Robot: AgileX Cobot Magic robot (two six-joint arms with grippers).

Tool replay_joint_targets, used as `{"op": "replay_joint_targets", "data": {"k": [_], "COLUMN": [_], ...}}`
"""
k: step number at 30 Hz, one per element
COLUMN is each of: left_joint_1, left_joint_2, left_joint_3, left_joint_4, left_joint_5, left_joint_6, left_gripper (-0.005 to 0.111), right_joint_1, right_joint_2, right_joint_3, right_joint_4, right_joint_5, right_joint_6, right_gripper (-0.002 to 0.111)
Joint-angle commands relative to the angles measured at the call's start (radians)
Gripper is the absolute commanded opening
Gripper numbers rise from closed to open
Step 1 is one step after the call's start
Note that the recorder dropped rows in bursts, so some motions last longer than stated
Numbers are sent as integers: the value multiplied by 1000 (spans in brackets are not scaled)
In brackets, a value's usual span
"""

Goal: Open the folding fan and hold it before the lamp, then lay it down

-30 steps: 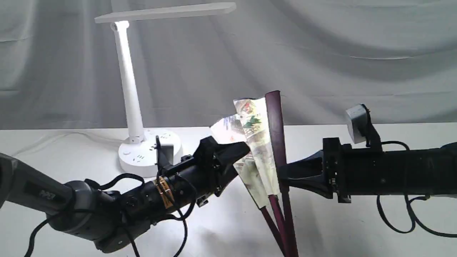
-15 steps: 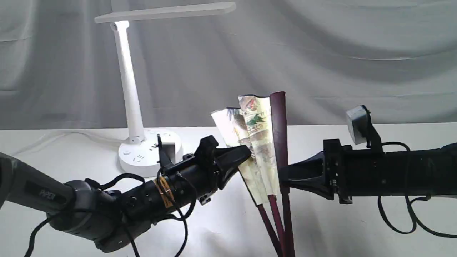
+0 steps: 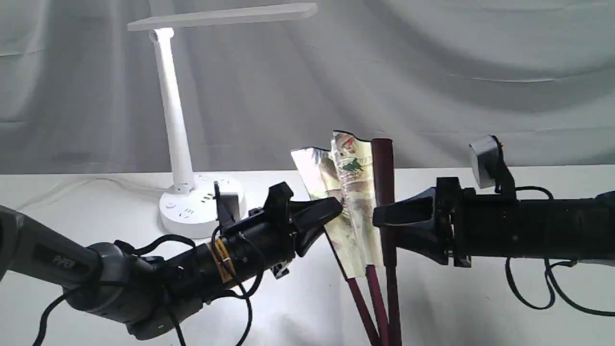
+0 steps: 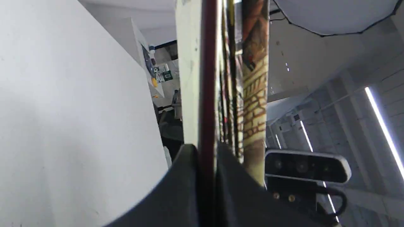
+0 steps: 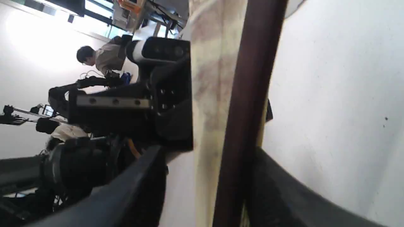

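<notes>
The fan's pleats are between my right gripper's fingers next to the maroon guard, so I need to pinch just the guard, nearer its top (image 3: 384,176), before I spread the fan.
The folding fan (image 3: 353,202) stands upright and only partly spread between my two grippers, its painted cream pleats bunched and its maroon ribs running down to the table's front edge. My left gripper (image 3: 331,211) is shut on its left side; in the left wrist view the fingers (image 4: 189,176) pinch a maroon rib (image 4: 206,94). My right gripper (image 3: 382,223) is open around the right maroon guard (image 5: 252,82), which lies against one finger (image 5: 284,189) with a wide gap to the other. The white lamp (image 3: 175,125) stands at the back left, its bar head above.
The lamp's round base (image 3: 202,206) with sockets sits just behind my left arm, its cord trailing off to the left. A grey cloth backdrop (image 3: 480,72) hangs behind the white table (image 3: 298,298). Loose black cables hang off both arms.
My left gripper has closed on the fan's left side. My right gripper has let go of the right guard and opened. The fan has shifted slightly right.
</notes>
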Motion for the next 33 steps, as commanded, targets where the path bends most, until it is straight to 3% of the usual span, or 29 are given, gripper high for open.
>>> {"op": "replay_joint_targets", "data": {"k": [1, 20, 33], "left_joint_1": [-5, -5, 16], "left_joint_2": [-1, -1, -1], "left_joint_3": [-2, -2, -2], "left_joint_4": [35, 141, 144], "left_joint_5": [-10, -10, -10], "left_joint_6": [-28, -81, -81], "left_gripper": [0, 0, 0], "right_joint_1": [2, 2, 2], "right_joint_2": [-9, -9, -9], "right_joint_3": [2, 2, 2], "right_joint_4": [69, 79, 79], "right_joint_5": [15, -105, -110], "right_joint_6": [-36, -143, -167], "right_gripper": [42, 40, 0]}}
